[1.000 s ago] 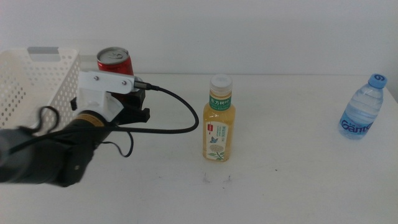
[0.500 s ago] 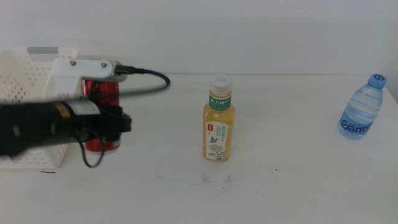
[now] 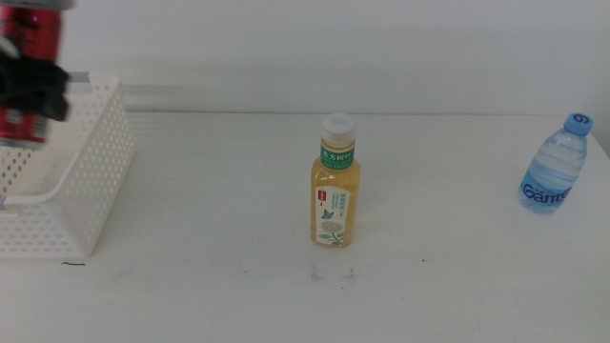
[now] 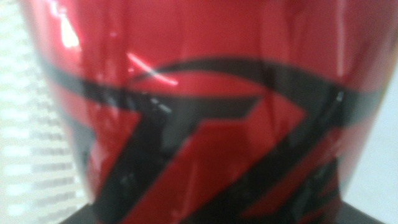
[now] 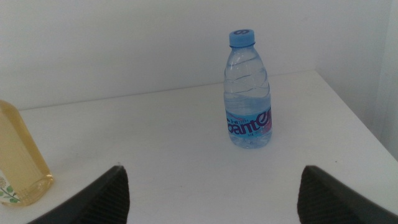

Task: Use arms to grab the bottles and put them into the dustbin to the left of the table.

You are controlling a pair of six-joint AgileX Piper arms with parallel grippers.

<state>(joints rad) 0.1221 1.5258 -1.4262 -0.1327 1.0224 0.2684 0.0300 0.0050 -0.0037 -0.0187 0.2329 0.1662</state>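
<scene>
My left gripper has the slim red can, which is held up close to the white dustbin now. It will let go of it along the dustbin's inside, on the side away from the yellow-drink bottle (image 3: 50, 166).
High at the far left of the middle view, my left gripper (image 3: 33, 84) is shut on the slim red can (image 3: 21, 38), which hangs over the white perforated basket (image 3: 95, 176). That can (image 4: 205, 106) fills the left wrist view. The yellow-drink bottle (image 3: 335, 183) with its white cap stands upright mid-table. A small water bottle (image 3: 557, 167) with a blue cap stands upright at the far right. My right gripper (image 5: 212, 179) is open and low over the table, well short of the water bottle (image 5: 249, 93); that arm does not show in the middle view.
The white table (image 3: 219, 229) stretches between the basket and the yellow-drink bottle (image 5: 18, 165). A white wall backs the table. The table's right edge runs close beside the water bottle.
The left arm has lifted the red can off the table and carried it left and up, from beside the basket to above it. Both bottles have stayed put.
</scene>
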